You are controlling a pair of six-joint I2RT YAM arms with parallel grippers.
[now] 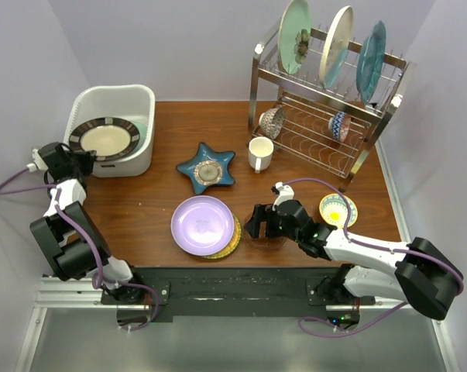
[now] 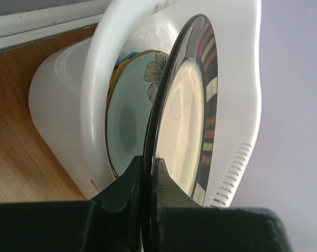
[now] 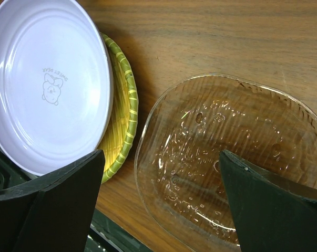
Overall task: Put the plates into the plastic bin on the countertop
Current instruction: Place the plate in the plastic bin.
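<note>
My left gripper needs to release the cream plate on top of the pale green flower plate [image 1: 121, 134] [image 2: 140, 110] in the white plastic bin.
The white plastic bin [image 1: 144, 105] stands at the back left of the countertop [image 1: 156, 194]. A black-rimmed cream plate [image 2: 187, 121] is held up over it, above a pale green flower plate [image 2: 129, 121]. My left gripper [image 2: 147, 160] is shut on the cream plate's rim. My right gripper [image 3: 159, 155] hangs open over a clear glass plate [image 3: 226, 157] near the front edge, its fingers either side of the plate's left rim and apart from it. To its left a lavender plate [image 3: 48, 84] lies on a yellow-green woven plate [image 3: 121, 105]. A blue star dish [image 1: 207, 167] sits mid-table.
A steel wire dish rack [image 1: 326, 116] at the back right holds three upright plates [image 1: 335, 46] and two small bowls [image 1: 272, 122]. A cream mug [image 1: 259, 153] stands by the rack. A small yellow-patterned dish [image 1: 338, 209] lies right of my right gripper.
</note>
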